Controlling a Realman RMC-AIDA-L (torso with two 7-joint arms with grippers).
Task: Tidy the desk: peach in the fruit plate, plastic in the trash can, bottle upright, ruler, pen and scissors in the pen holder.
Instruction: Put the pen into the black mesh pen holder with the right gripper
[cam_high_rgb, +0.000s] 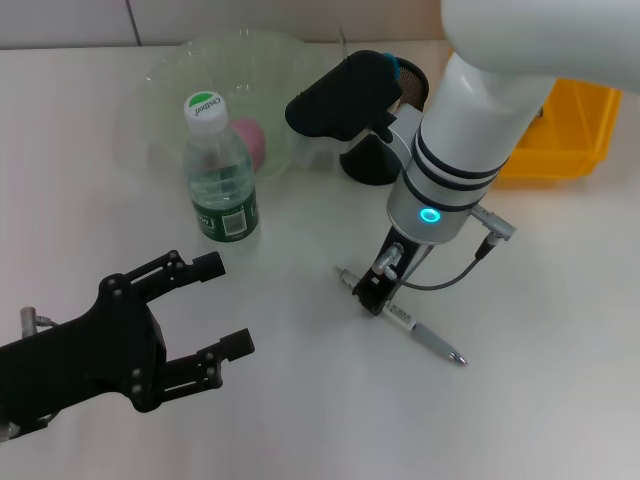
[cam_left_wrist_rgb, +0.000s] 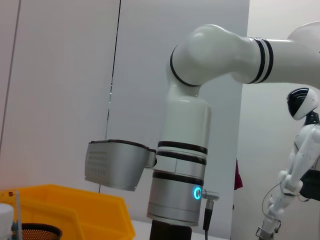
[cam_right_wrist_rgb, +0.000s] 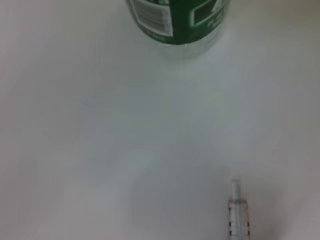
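Next, I release the grey pen from my right gripper into the black mesh pen holder (cam_high_rgb: 358, 84), on its side toward the fruit plate. The pen still lies flat on the white desk.
A grey pen (cam_high_rgb: 420, 332) lies flat on the white desk, and its tip (cam_right_wrist_rgb: 237, 210) shows in the right wrist view. My right gripper (cam_high_rgb: 374, 291) is down at the pen's left end. The clear bottle (cam_high_rgb: 220, 175) with a green label stands upright left of it; its base (cam_right_wrist_rgb: 176, 20) also shows. A pink peach (cam_high_rgb: 250, 142) sits in the clear fruit plate (cam_high_rgb: 170, 70). The black mesh pen holder (cam_high_rgb: 408, 82) is half hidden behind my right wrist. My left gripper (cam_high_rgb: 222, 306) hovers open and empty at the lower left. Ruler and scissors show in part in the pen holder.
A yellow bin (cam_high_rgb: 568, 130) stands at the back right, and the left wrist view shows it (cam_left_wrist_rgb: 70, 212) beside my right arm (cam_left_wrist_rgb: 182, 165). A cable (cam_high_rgb: 455, 272) hangs off the right wrist near the pen.
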